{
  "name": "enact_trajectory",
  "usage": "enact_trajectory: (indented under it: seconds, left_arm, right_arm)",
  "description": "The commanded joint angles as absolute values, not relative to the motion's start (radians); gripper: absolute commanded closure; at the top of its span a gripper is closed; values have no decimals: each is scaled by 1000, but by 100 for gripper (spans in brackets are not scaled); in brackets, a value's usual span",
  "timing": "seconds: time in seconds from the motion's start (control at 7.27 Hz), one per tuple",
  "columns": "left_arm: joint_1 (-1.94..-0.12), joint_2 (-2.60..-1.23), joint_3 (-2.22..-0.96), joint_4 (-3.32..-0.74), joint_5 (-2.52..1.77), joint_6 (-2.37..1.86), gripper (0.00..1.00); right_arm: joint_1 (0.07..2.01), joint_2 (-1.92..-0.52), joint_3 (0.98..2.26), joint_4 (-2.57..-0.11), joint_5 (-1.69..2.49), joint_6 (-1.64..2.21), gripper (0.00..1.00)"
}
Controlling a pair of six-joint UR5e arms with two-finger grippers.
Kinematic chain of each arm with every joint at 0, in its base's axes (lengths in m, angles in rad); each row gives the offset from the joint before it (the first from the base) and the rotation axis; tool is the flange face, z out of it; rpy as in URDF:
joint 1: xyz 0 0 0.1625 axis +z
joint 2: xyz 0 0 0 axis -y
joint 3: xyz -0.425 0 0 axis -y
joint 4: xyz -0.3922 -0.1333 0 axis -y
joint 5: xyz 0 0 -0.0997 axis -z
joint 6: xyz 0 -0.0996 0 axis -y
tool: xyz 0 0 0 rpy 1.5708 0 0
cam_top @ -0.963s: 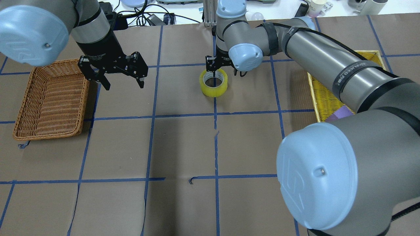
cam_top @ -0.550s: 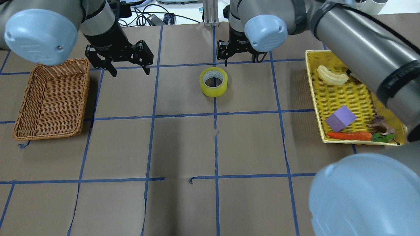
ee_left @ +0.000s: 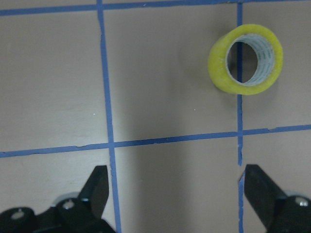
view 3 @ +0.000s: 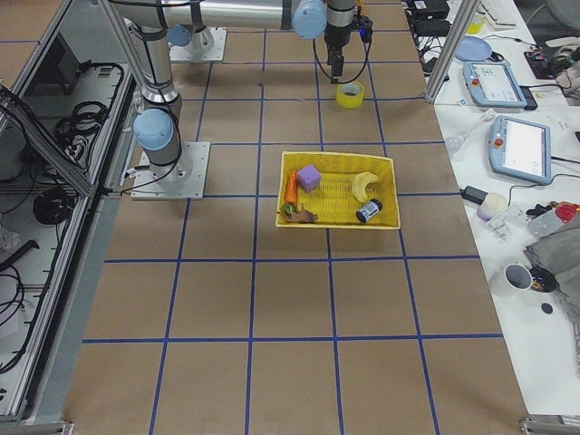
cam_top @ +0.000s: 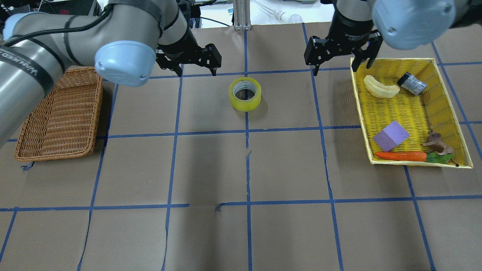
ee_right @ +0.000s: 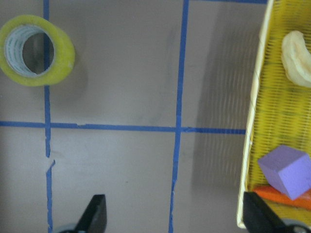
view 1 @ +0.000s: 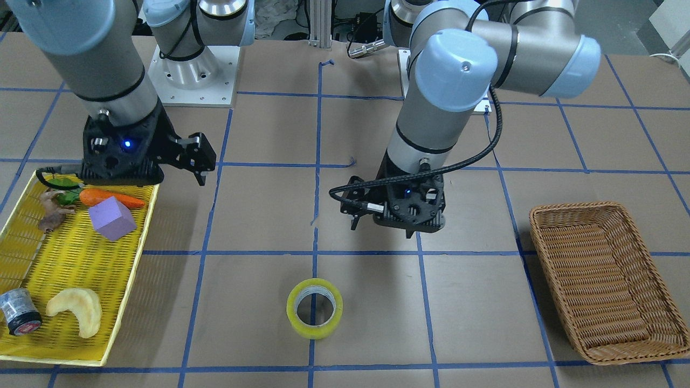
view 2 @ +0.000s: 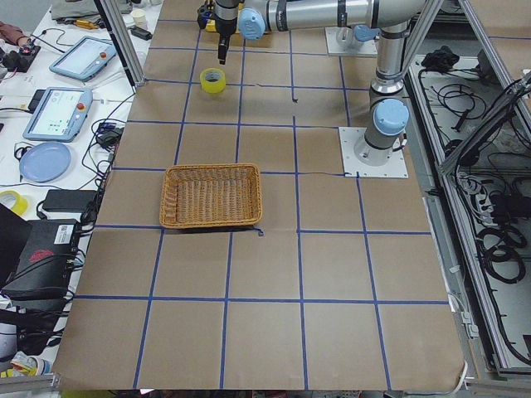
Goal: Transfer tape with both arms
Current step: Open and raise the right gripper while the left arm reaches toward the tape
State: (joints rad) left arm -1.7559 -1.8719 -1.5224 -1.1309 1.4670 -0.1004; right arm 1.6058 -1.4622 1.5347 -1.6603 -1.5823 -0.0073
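Note:
I should close my left gripper on the side of the yellow tape roll (view 1: 337, 305) (ee_left: 218, 64) that faces the wicker basket, with one finger inside the roll's hole.
The yellow tape roll (cam_top: 244, 94) lies flat on the brown paper on a blue grid line, its pale core facing up. It also shows in the front view (view 1: 314, 308) and in both wrist views (ee_left: 245, 59) (ee_right: 36, 50). My left gripper (cam_top: 196, 71) is open and empty, raised above the table to the left of the tape. My right gripper (cam_top: 340, 69) is open and empty, raised near the far left corner of the yellow tray (cam_top: 357, 96). Neither gripper touches the tape.
A wicker basket (cam_top: 56, 113) stands empty at the left. The yellow tray at the right holds a pale banana-shaped piece (cam_top: 381, 87), a small grey can (cam_top: 411, 83), a purple cube (cam_top: 391, 136), a carrot (cam_top: 401, 155) and a small toy animal (cam_top: 437, 143).
My right gripper has left the tape and moved right to the tray's corner. My left gripper has moved from beside the basket to the right, closer to the tape. The tape has stayed put.

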Motion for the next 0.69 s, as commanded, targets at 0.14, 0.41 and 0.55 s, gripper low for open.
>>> enact_trajectory:
  seconds: [0.14,0.41,0.55]
  left_arm:
    - [-1782,-2050,-1511,-880,1424,-117,1]
    - [-1781,-2136,-1502,-868,1433,-117,0]
    - [-1781,-2170,-1496,-868,1428,-118,0]
  right_arm:
    - [1589,-1578,1638,-1686,-1580,-12,0]
    - [1592,-1571,1609,-1684,-1575,-9,0]
    - [1591,-1554,1559,-1649,-1575,-6,0]
